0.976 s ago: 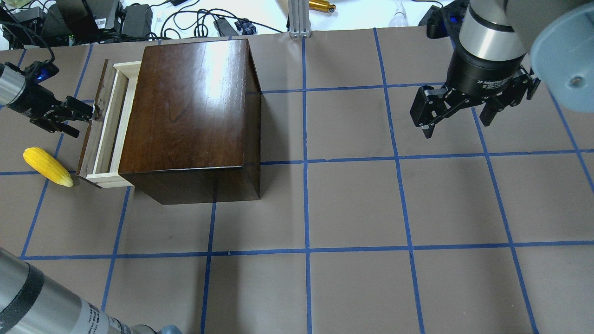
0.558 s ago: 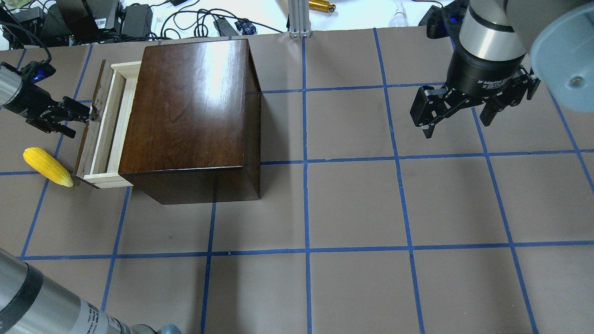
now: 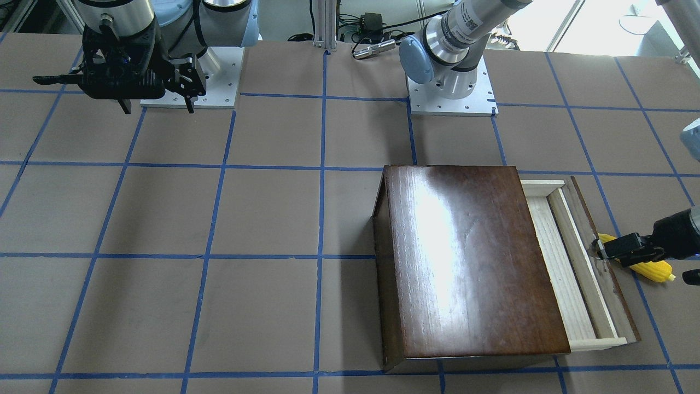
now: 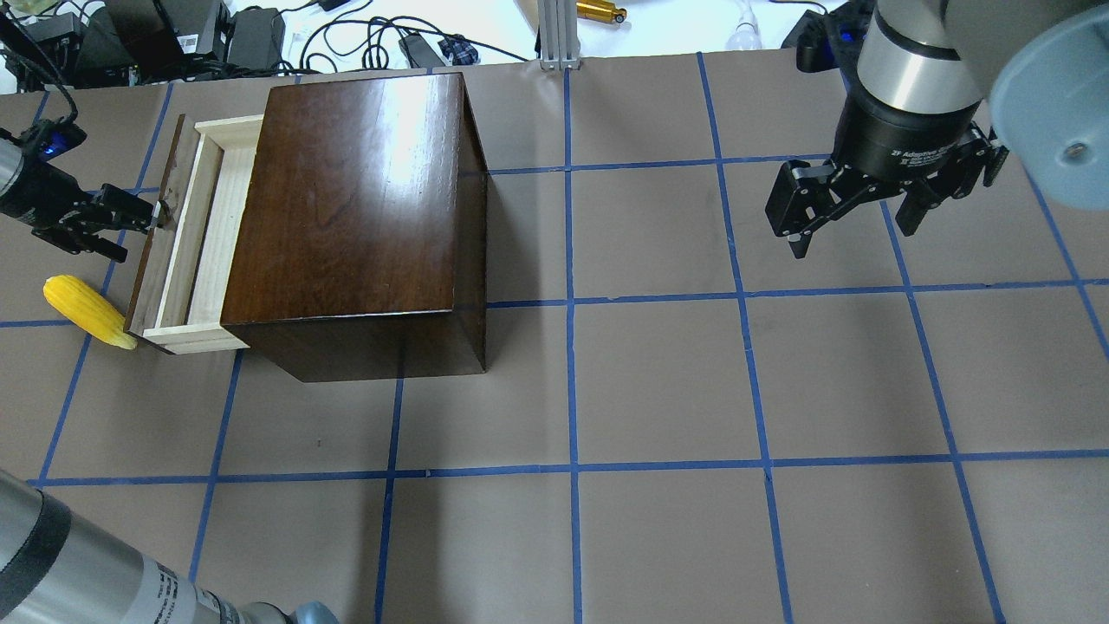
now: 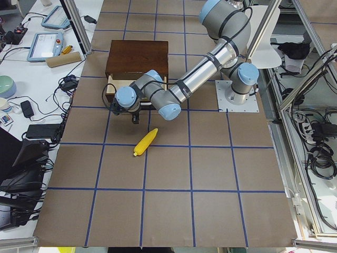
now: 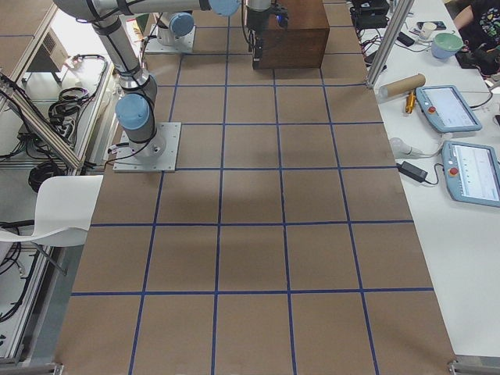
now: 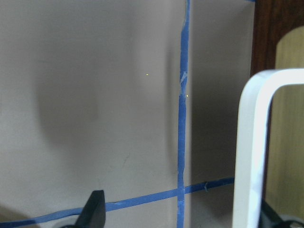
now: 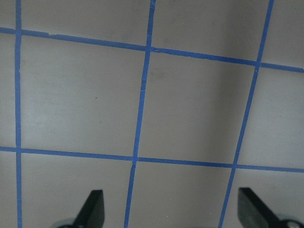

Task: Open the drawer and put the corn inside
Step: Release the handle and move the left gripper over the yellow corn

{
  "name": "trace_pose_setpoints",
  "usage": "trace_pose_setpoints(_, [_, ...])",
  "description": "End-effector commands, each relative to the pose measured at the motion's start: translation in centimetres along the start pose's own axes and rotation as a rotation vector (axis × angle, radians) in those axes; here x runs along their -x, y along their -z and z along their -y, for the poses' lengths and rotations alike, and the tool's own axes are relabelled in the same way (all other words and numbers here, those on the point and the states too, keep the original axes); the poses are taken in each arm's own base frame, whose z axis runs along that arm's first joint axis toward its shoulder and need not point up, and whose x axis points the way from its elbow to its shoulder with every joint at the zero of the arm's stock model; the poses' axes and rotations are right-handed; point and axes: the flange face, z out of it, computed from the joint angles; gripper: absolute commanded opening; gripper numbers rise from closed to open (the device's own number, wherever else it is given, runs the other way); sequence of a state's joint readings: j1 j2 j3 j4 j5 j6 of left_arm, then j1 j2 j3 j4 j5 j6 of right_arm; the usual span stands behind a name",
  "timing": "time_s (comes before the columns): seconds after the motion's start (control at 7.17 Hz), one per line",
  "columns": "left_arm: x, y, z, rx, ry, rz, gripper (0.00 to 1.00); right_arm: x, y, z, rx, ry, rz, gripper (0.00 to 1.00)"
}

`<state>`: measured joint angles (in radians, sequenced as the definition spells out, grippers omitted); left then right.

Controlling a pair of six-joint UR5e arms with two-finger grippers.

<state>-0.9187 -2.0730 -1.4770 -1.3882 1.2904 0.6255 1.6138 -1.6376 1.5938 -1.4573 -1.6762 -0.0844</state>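
The robot's left gripper needs to next leave the drawer's pull and close on the stem end (image 3: 657, 270) of the yellow corn.
The dark brown box (image 4: 355, 208) stands at the left of the overhead view. Its drawer (image 4: 208, 234) of pale wood is pulled partly out to the left. My left gripper (image 4: 137, 236) is open, and its upper fingertip (image 4: 154, 217) is hooked at the small pull on the dark front panel (image 4: 154, 260). The white pull (image 7: 251, 142) shows beside one finger in the left wrist view. The yellow corn (image 4: 89, 310) lies on the table just left of the drawer's near corner, below that gripper. My right gripper (image 4: 853, 234) is open and empty, high at the far right.
The table is brown paper with a grid of blue tape (image 4: 572, 303). Cables and power bricks (image 4: 243, 35) lie beyond the far edge. In the front-facing view the corn (image 3: 653, 269) lies partly behind my left gripper's finger (image 3: 618, 246).
My left gripper has moved left and drawn the drawer farther out of the box. The drawer's near corner now reaches the corn's tip. The right arm has not moved.
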Motion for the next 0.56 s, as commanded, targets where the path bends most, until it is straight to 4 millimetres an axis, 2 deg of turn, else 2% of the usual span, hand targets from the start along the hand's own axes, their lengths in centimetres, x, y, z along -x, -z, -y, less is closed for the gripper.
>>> trace_pose_setpoints(0.0, [-0.1, 0.6, -0.1, -0.010, 0.006, 0.004, 1.00, 0.0, 0.0, 0.0, 0.001, 0.000, 0.001, 1.00])
trace_pose_setpoints(0.28, [-0.9, 1.9, -0.2, -0.026, 0.001, 0.018, 1.00, 0.0, 0.0, 0.0, -0.001, 0.000, -0.001, 1.00])
trace_pose_setpoints(0.42, [-1.7, 3.9, -0.2, -0.051, -0.010, 0.040, 1.00, 0.0, 0.0, 0.0, -0.001, 0.000, 0.001, 1.00])
